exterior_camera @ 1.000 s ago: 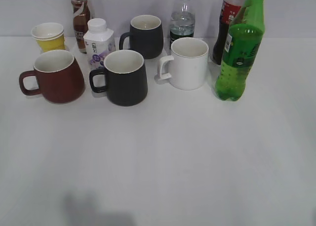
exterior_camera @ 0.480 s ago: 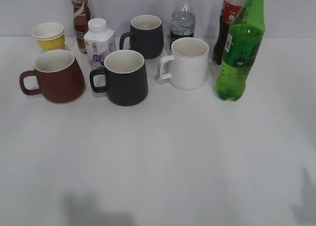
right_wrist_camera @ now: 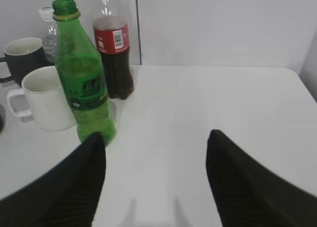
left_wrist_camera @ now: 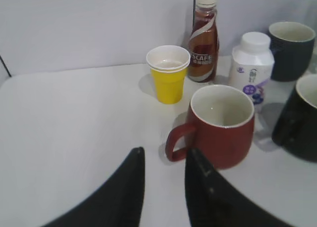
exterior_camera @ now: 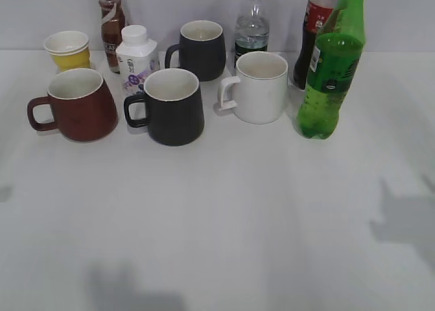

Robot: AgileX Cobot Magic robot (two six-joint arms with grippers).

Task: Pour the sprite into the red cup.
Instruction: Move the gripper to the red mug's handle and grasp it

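Observation:
The red cup is to be taken next by my left gripper, which should go to the handle (exterior_camera: 34, 114) (left_wrist_camera: 174, 141), on the side facing away from the black mugs, and close there.
The sprite (exterior_camera: 332, 66), a tall green bottle, stands upright at the back right; in the right wrist view it (right_wrist_camera: 84, 83) is ahead and to the left. The red cup (exterior_camera: 80, 105) stands at the left with its handle pointing left; in the left wrist view it (left_wrist_camera: 225, 128) is just ahead. My left gripper (left_wrist_camera: 164, 151) is open and empty, a short way in front of the cup's handle. My right gripper (right_wrist_camera: 156, 134) is wide open and empty, to the right of the sprite, well above the table. Neither gripper shows in the exterior view.
Two black mugs (exterior_camera: 172, 107) (exterior_camera: 200, 49) and a white mug (exterior_camera: 258, 87) stand between cup and sprite. A yellow paper cup (exterior_camera: 67, 49), a brown coffee bottle (exterior_camera: 111, 22), a white milk bottle (exterior_camera: 135, 56), a water bottle (exterior_camera: 251, 26) and a cola bottle (exterior_camera: 314, 26) line the back.
A dark shadow has spread in from the table's right edge and a faint one appears at the left edge. The bottles and mugs have not moved.

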